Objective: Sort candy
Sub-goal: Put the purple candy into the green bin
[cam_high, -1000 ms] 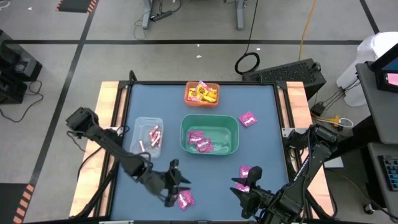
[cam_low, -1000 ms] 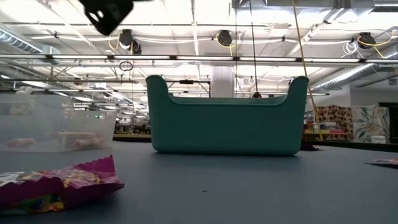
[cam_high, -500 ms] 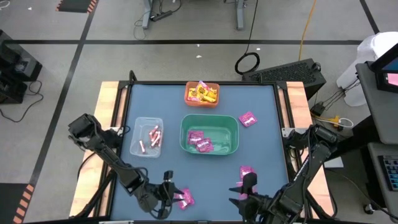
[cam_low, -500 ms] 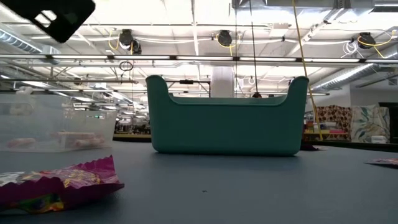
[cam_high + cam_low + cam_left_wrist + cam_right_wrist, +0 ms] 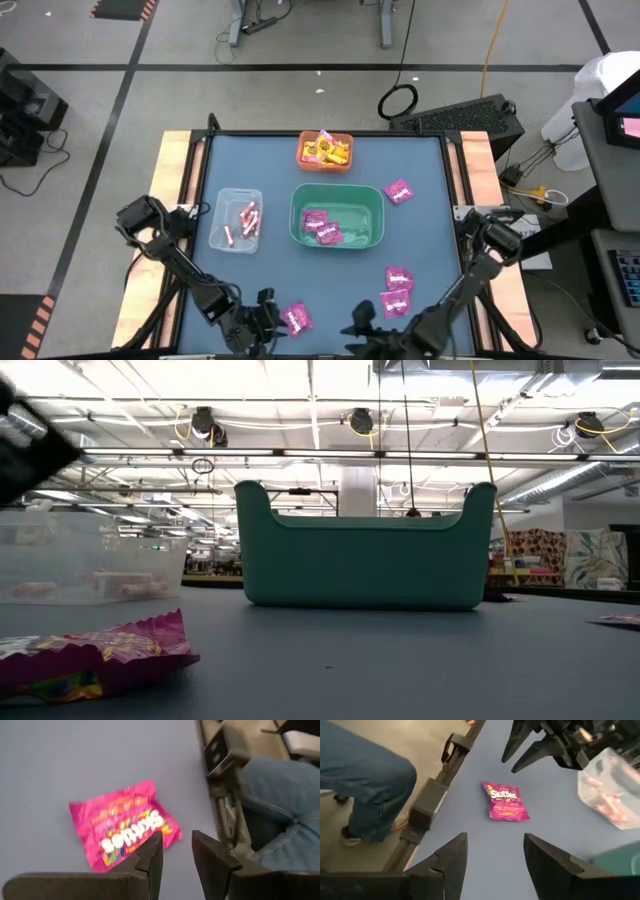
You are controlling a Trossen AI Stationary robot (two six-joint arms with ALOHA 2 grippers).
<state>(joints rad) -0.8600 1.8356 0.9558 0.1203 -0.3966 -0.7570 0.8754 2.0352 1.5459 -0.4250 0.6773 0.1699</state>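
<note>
I will next grab an end of the magenta packet (image 5: 298, 330) (image 5: 170, 826) that lies between my grippers with my right gripper.
A magenta candy packet (image 5: 296, 318) lies flat on the blue table near its near edge; it also shows in the left wrist view (image 5: 125, 830), the right wrist view (image 5: 505, 801) and the low view (image 5: 90, 655). My left gripper (image 5: 258, 325) is open and empty just left of it. My right gripper (image 5: 362, 330) is open and empty to its right, also at the near edge. Two more magenta packets (image 5: 396, 290) lie near the right gripper, and one (image 5: 398, 191) lies right of the green bin (image 5: 337, 215).
The green bin holds magenta packets. An orange bin (image 5: 325, 150) at the far edge holds yellow packets. A clear bin (image 5: 236, 220) holds pink sticks. A person's leg in jeans (image 5: 280, 805) stands just beyond the table's near edge.
Both grippers have drawn back toward the table's near edge. The left has gone a little left, away from the magenta packet. The right has gone left, off the two packets at the near right. The packets have stayed where they lay.
</note>
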